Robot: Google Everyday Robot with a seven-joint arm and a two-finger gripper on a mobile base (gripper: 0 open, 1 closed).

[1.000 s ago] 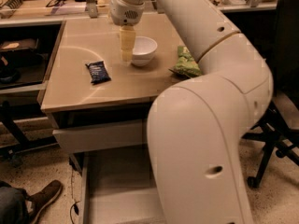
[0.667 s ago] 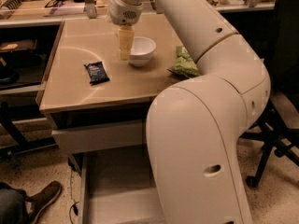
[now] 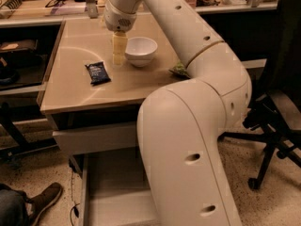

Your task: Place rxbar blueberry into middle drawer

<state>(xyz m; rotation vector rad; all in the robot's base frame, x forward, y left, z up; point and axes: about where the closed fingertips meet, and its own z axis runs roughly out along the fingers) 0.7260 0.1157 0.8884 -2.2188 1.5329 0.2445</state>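
The rxbar blueberry is on the tan tabletop. My gripper goes to the middle (image 3: 98,72) of the rxbar blueberry next and closes there.
The rxbar blueberry (image 3: 98,72), a small flat bar in a dark wrapper, lies on the tan tabletop (image 3: 70,88) left of centre. My gripper (image 3: 119,55) hangs over the table just right of and beyond the bar, next to the left side of a white bowl (image 3: 141,50). It holds nothing that I can see. The middle drawer (image 3: 113,192) is pulled out below the table's front, its grey floor bare where it shows. My arm hides its right part.
A green chip bag (image 3: 179,69) peeks out behind my arm at the table's right. A closed drawer front (image 3: 94,138) sits above the open drawer. An office chair (image 3: 277,102) stands at right; a person's shoe (image 3: 44,199) at lower left.
My arm has moved a little to the left and down. The gripper stays beside the bowl, and the bar has not moved.
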